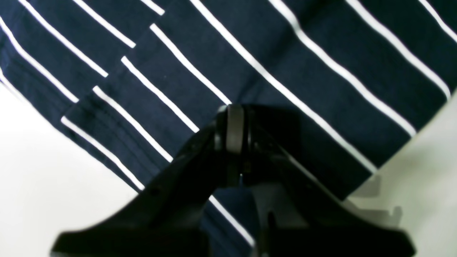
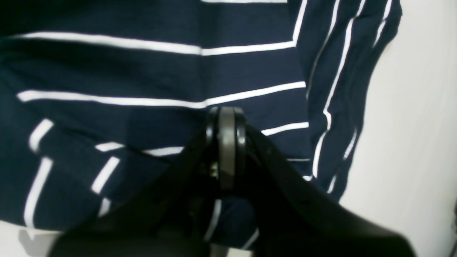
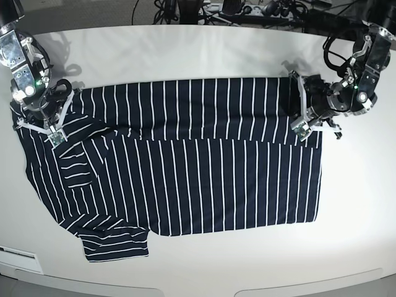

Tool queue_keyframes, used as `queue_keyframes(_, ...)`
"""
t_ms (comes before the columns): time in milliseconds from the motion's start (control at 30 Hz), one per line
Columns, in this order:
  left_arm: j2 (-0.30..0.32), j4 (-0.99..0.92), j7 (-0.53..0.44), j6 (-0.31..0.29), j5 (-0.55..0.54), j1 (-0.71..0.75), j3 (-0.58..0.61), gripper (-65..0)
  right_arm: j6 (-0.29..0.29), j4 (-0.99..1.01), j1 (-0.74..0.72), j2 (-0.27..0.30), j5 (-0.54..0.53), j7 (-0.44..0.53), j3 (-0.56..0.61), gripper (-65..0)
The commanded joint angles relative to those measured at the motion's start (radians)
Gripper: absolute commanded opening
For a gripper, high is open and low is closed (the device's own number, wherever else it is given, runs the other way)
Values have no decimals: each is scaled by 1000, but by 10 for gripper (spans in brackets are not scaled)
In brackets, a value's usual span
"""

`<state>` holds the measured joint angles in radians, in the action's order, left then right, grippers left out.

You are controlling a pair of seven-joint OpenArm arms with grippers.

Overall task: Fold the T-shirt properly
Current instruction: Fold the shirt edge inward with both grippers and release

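Next, my right gripper releases the T-shirt's folded corner on the table at the T-shirt's present near edge (image 3: 49,85).
The T-shirt (image 3: 185,179), dark navy with thin white stripes, is held up at its far part by both grippers over the white table (image 3: 185,55). Its far strip is folded over toward me, and one sleeve (image 3: 117,241) sticks out at the near left. My left gripper (image 3: 303,129) sits at the right end of the folded edge, and my right gripper (image 3: 55,133) at the left end. In the left wrist view, the left gripper (image 1: 234,117) has its pads pressed together on the T-shirt (image 1: 285,53), with cloth hanging behind them. The right gripper (image 2: 226,121) is likewise shut on the T-shirt (image 2: 142,71).
Cables and dark equipment (image 3: 247,9) lie beyond the table's far edge. The table's near edge (image 3: 204,286) curves close below the shirt's sleeve. White tabletop (image 2: 410,125) shows beside the shirt's edge in both wrist views.
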<state>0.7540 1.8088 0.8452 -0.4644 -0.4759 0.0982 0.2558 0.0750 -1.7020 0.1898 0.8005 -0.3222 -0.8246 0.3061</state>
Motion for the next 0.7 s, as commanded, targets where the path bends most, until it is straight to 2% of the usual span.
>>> queue_keyframes(0,24,5,65,-16,4,16,5,-650,30,8,48,13,-41,-114,11,-650)
queue_keyframes(200,61,45,80,-15,2,24,5,-650,29,-82,200,14,-41,-119,-47,-650)
queue_keyframes(467,125,73,101,-15,-99,94,5,-650,18,-294,459,8,-41,-113,-241,-650)
queue_keyframes(667,147,121,106,-6,-120,187,4,-650,38,-319,528,8,-41,-85,-313,-650)
